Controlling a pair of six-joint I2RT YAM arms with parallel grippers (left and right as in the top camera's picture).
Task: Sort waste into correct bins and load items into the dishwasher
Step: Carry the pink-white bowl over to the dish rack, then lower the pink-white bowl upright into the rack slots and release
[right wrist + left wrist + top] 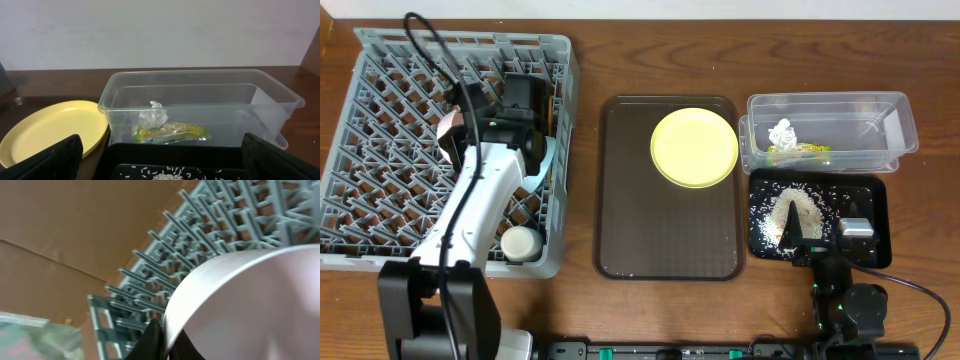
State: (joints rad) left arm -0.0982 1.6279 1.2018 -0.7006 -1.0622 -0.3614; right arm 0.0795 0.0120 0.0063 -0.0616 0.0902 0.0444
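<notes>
Next, I let go of the pinkish-white bowl with my left gripper among the grey dish rack's wires [486, 144], next to the light blue bowl.
My left gripper [466, 128] is over the grey dish rack [380, 150] and is shut on the rim of the pinkish-white bowl [450, 140]. In the left wrist view the black fingers [162, 342] pinch the bowl's rim [250, 300] above the rack's pegs [165, 265]. A light blue bowl [546, 160] and a white cup [520, 243] sit in the rack. The yellow plate [694, 147] lies on the brown tray [620, 230]. My right gripper [823, 240] is open and empty over the black tray [870, 195], which holds rice [795, 210]. I cannot make out the chopsticks.
The clear tub [895, 125] holds the white tissue [782, 132] and the green-and-orange wrapper [800, 152]. The right wrist view shows the tub [200, 95], tissue [155, 115], wrapper [172, 132], plate [50, 127] and the open fingers [160, 165] over the black tray [175, 150].
</notes>
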